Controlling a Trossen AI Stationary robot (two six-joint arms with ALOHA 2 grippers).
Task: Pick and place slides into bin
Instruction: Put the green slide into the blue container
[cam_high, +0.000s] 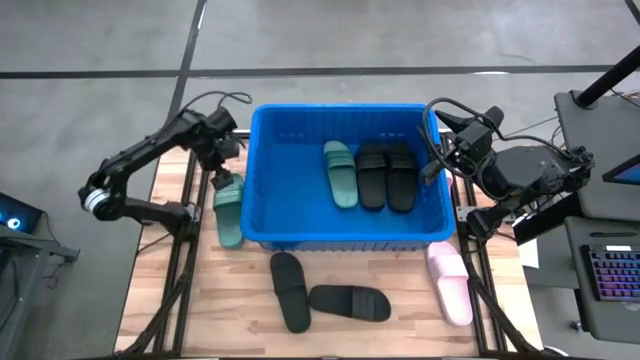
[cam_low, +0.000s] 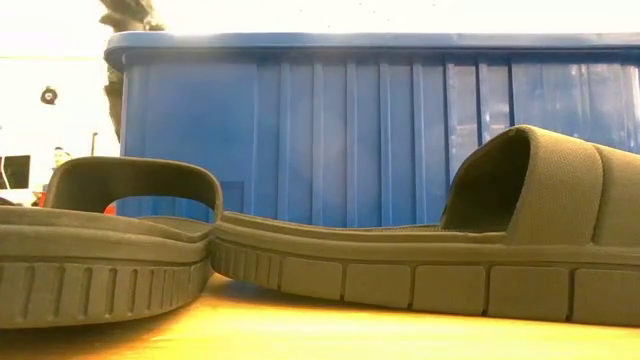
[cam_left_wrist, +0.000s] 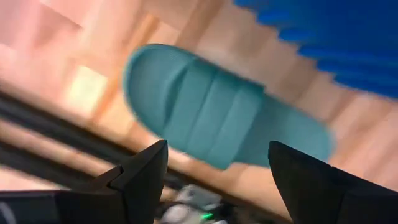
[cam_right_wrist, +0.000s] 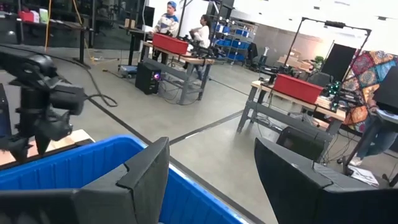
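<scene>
My left gripper is going to close on the strap's far edge (cam_high: 221, 190) (cam_left_wrist: 165, 129), toward the metal table rails, on the sage green slide next to the blue bin.
The blue bin (cam_high: 262, 190) stands mid-table and holds one sage green slide (cam_high: 340, 172) and two black slides (cam_high: 386, 174). A second sage green slide (cam_high: 229, 208) lies sole-down on the wood left of the bin; it also shows in the left wrist view (cam_left_wrist: 217, 115). My left gripper (cam_high: 222, 172) is open and empty above that slide's far end. Two black slides (cam_high: 320, 296) lie in front of the bin, and they fill the low view (cam_low: 420, 250). A pale pink slide (cam_high: 450, 282) lies at the right. My right gripper (cam_high: 440, 140) is open and empty above the bin's right rim.
The bin's tall wall (cam_low: 380, 130) stands just behind the two black slides. Bare wood lies at the table's front left (cam_high: 200, 300). Metal table rails run along the left edge (cam_left_wrist: 56, 130). People and workbenches stand far off in the room (cam_right_wrist: 186, 31).
</scene>
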